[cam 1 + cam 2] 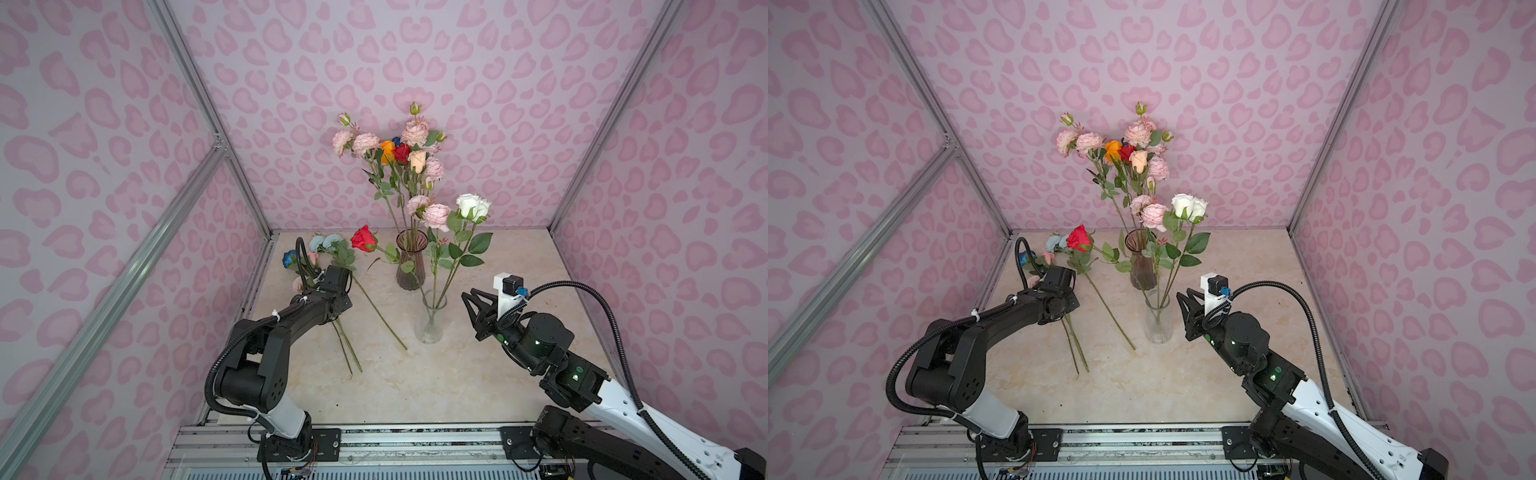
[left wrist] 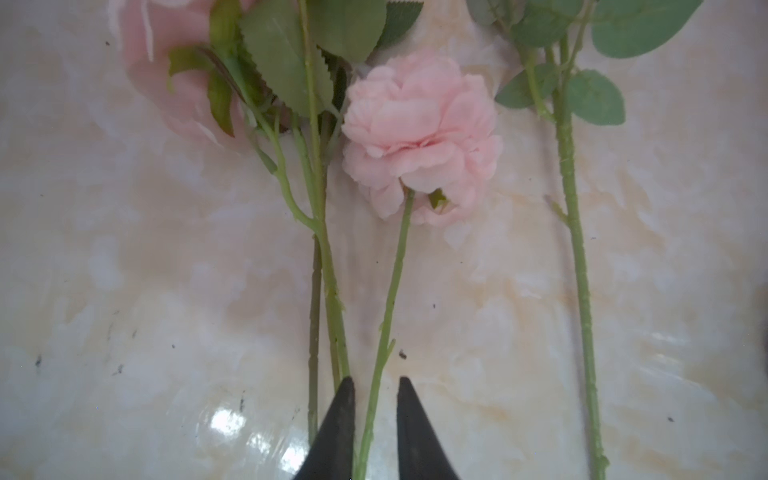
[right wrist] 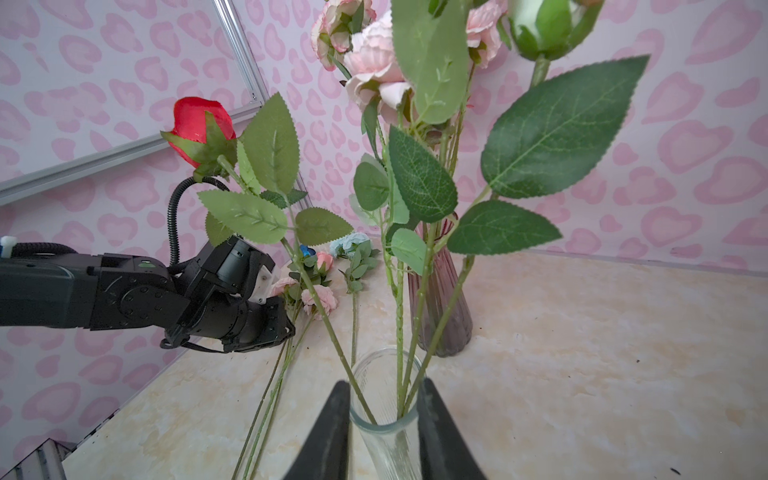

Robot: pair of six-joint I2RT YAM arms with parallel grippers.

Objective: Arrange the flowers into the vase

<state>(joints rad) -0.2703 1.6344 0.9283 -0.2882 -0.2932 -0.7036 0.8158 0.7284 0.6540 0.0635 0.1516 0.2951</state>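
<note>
The pink flower's stem is bunched with other stems at my left gripper. So my left gripper should first take the light blue flower's stem (image 1: 379,313), which lies apart.
A clear glass vase (image 1: 430,328) (image 3: 386,440) holds white roses (image 1: 473,206), pale pink flowers (image 1: 435,216) and a red rose (image 1: 363,239) (image 3: 199,124) that leans left. My right gripper (image 1: 467,296) (image 3: 384,382) hovers open just right of the vase mouth, touching nothing. More flowers lie on the table at the left: light blue (image 1: 328,241), dark blue (image 1: 289,258) and pale pink (image 2: 419,133). In the left wrist view my left gripper (image 2: 376,384) is low over them, jaws slightly apart, with the pink flower's stem (image 2: 388,316) between them. In both top views the wrist hides it.
A purple ribbed vase (image 1: 411,266) (image 3: 449,316) behind the clear one holds a tall bunch of pink, orange, red and cream flowers (image 1: 401,149). Long stems (image 1: 349,353) lie on the marble table (image 1: 498,374). Pink patterned walls enclose three sides.
</note>
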